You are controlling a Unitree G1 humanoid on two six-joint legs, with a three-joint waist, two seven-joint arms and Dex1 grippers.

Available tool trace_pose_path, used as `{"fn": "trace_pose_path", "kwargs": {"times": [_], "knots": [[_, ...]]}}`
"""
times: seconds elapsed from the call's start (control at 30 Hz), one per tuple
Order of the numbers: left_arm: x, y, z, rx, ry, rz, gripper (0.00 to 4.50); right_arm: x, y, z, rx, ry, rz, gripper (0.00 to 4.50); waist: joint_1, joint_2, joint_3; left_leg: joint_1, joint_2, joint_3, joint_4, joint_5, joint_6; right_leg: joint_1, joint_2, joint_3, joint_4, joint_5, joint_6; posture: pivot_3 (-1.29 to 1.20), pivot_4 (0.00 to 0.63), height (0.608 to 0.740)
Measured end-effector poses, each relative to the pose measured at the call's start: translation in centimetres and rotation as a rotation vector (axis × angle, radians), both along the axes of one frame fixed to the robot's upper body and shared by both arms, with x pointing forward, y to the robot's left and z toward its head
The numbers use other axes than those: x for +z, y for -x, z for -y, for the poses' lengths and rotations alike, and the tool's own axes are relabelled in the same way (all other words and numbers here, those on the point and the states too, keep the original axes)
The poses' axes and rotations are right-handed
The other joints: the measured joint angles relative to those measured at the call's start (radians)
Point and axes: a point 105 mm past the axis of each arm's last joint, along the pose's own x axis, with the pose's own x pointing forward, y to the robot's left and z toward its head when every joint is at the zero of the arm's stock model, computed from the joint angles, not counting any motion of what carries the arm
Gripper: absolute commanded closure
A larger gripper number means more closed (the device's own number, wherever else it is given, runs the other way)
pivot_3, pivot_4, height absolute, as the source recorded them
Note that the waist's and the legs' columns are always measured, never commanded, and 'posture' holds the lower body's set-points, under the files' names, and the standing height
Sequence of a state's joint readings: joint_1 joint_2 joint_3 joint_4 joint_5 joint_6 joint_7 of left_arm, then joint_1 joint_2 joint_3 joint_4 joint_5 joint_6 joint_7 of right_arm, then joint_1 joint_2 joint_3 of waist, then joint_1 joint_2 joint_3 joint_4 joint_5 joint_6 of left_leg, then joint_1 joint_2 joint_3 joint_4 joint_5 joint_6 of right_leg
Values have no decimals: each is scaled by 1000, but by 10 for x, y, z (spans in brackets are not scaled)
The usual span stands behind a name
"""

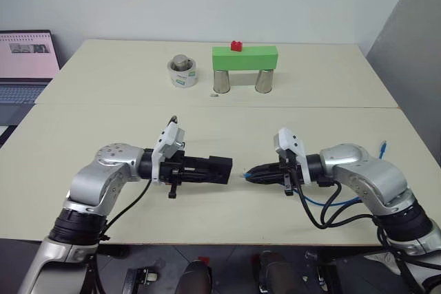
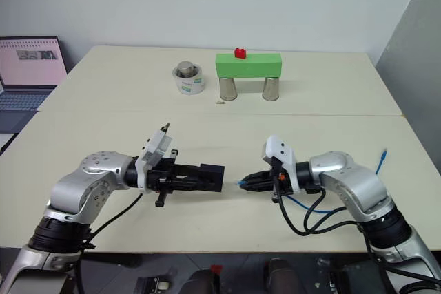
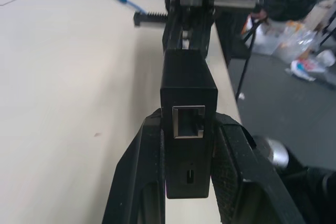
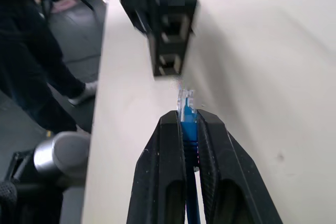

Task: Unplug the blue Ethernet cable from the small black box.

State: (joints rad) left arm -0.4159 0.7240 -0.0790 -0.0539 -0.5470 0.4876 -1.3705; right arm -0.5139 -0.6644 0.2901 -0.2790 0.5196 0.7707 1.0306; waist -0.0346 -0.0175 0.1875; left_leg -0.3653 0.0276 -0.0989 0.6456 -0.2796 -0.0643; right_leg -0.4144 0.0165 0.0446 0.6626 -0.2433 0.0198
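The robot's left gripper needs to put the small black box, now held just above the table, down on the bare table (image 1: 163,131) in front of the white roll.
My left gripper (image 1: 204,169) is shut on the small black box (image 1: 215,169) and holds it well above the table. The box's open end points toward my right gripper. In the left wrist view the box (image 3: 188,93) sits between the fingers (image 3: 140,182), and its metal-rimmed port (image 3: 189,121) is empty. My right gripper (image 1: 249,174) is shut on the clear plug (image 4: 185,102) of the blue Ethernet cable (image 1: 332,202). A small gap separates the plug from the box (image 4: 168,24). The cable loops back under my right arm.
At the back of the table (image 1: 207,122) a green block (image 1: 244,58) with a small red brick (image 1: 236,46) rests on two metal cans. Left of them is a white roll (image 1: 182,74). A laptop (image 1: 26,60) stands far left. A person's dark legs (image 4: 31,77) are beside the table.
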Motion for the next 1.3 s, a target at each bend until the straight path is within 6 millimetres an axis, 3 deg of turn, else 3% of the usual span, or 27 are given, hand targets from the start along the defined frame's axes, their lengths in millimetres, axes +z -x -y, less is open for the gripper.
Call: {"fn": "trace_pose_path", "kwargs": {"times": [0.23,0.33,0.43,0.5,0.53,0.7,0.93,1.07,1.17,1.3], "knots": [[-5,-5,-9,34,-38,22,3721,-6,-6,20,-67,37,17,4449,0,0,0,-1,0,1,0,0,0,0,0,0,0,0,0,0,150,740],[-7,-7,-11,70,-39,23,3721,-9,-47,38,-291,46,142,4449,-2,0,0,0,0,2,0,0,0,0,0,1,0,0,0,0,150,740],[-11,-11,-9,113,-26,20,3721,-16,-99,77,-620,125,291,4449,-5,0,0,0,0,3,0,0,0,-1,0,2,1,1,1,0,150,740],[-14,-11,-10,132,-28,12,3721,-20,-116,99,-759,172,350,4449,-5,0,0,-1,0,3,0,0,0,-3,0,2,1,1,1,0,150,740],[-15,-12,-11,145,-32,11,3721,-23,-122,110,-820,193,378,3750,-5,0,0,-2,0,3,0,0,0,-3,0,2,1,1,0,0,150,740],[-19,-20,-7,216,-30,26,3721,-32,-135,126,-939,218,416,2690,-6,0,0,-6,0,3,-1,0,0,-7,0,3,1,3,-5,0,150,740],[-26,-62,-25,536,-36,151,3721,-7,-115,112,-801,145,482,819,1,0,0,-6,0,2,0,0,0,-6,0,2,2,2,-2,0,150,740],[-28,-87,-56,791,-28,281,3721,14,-79,78,-604,-10,468,819,-1,0,0,-5,0,2,0,0,0,-6,0,3,2,2,-2,0,150,740],[-34,-98,-68,924,-3,357,3721,33,-55,50,-464,-92,459,819,1,0,0,-4,0,2,1,0,0,-5,-1,2,2,2,-1,0,150,740],[-36,-116,-87,1111,23,432,3721,40,-29,18,-311,-125,411,819,5,0,0,-4,-1,1,2,0,0,-4,-1,1,2,2,1,0,150,740]]}}
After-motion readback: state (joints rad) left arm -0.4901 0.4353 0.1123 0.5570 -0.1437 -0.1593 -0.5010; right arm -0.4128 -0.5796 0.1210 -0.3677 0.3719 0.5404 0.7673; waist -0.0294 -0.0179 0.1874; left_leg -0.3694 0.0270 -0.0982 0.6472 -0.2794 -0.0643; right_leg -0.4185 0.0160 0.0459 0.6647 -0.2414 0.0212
